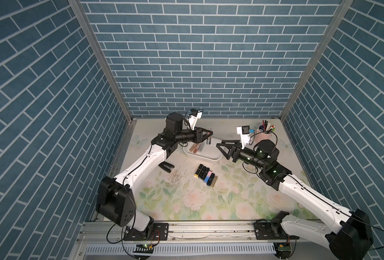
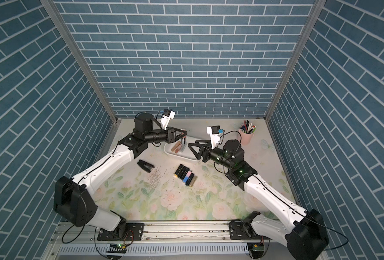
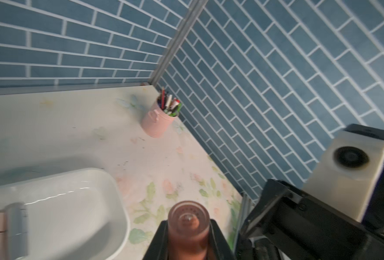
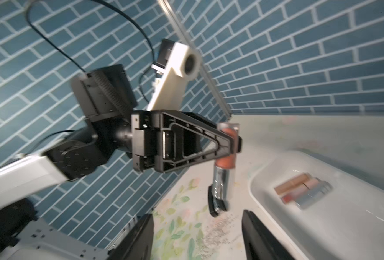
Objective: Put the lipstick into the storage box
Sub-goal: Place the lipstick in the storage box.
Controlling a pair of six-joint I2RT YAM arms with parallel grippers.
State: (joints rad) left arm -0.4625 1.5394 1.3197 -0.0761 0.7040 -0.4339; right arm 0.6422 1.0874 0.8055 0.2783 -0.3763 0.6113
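Next, the left gripper releases the lipstick on the bare bottom of the storage box, next to the silver lipstick (image 1: 206, 147) (image 3: 48, 229).
My left gripper (image 1: 209, 134) (image 2: 185, 134) is shut on a lipstick (image 2: 183, 140) with a pinkish-brown cap and a silver base. The lipstick (image 4: 226, 157) hangs upright over the middle of the storage box (image 1: 211, 158) (image 2: 186, 157), a white shallow tub. In the left wrist view its round cap (image 3: 188, 222) sits squeezed between the black fingers (image 3: 218, 236). My right gripper (image 1: 220, 143) (image 4: 197, 236) is open and empty, just off the box's right end and facing the left gripper. Three lipsticks (image 1: 197, 147) (image 4: 301, 189) lie in the box.
Several nail polish bottles (image 2: 185, 174) lie in a row on the floral mat in front of the box. A black stapler (image 1: 166, 167) lies to their left beside scattered staples. A pink pen cup (image 1: 264, 135) (image 3: 157, 121) stands at the back right corner.
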